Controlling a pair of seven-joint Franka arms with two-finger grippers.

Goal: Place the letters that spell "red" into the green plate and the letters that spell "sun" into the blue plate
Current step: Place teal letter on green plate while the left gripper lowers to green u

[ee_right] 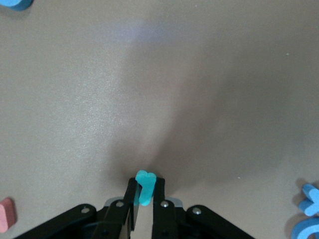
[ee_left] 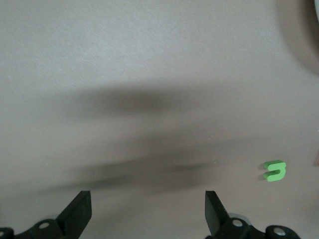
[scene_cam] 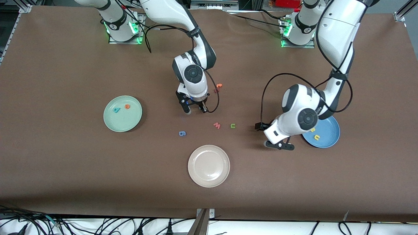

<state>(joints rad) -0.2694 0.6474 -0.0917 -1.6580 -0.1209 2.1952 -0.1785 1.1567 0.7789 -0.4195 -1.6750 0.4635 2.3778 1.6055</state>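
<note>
My left gripper is to go next to the green "n" beside the pink "w" and close across the letter's curved top and leg ends (scene_cam: 233,126) (ee_left: 275,171).
My right gripper (scene_cam: 196,110) is low over the table's middle, shut on the teal "r" (ee_right: 145,186), which stands pinched between its fingertips in the right wrist view. The pale green plate (scene_cam: 111,122) toward the right arm's end holds the teal "d" (scene_cam: 116,110) and the orange "e" (scene_cam: 127,106). The blue plate (scene_cam: 329,138) toward the left arm's end holds the yellow "s" (scene_cam: 313,130) and yellow "u" (scene_cam: 316,137). The green "n" (scene_cam: 233,126) (ee_left: 274,171) lies on the table between the arms. My left gripper (scene_cam: 280,146) (ee_left: 147,214) is open and empty beside the blue plate.
A beige-white plate (scene_cam: 209,165) sits nearest the front camera. A pink "w" (scene_cam: 217,125) lies beside the "n", and a blue "g" (scene_cam: 182,133) lies farther toward the right arm's end. An orange letter (scene_cam: 219,86) and a dark red one (scene_cam: 215,90) lie by the right arm's wrist.
</note>
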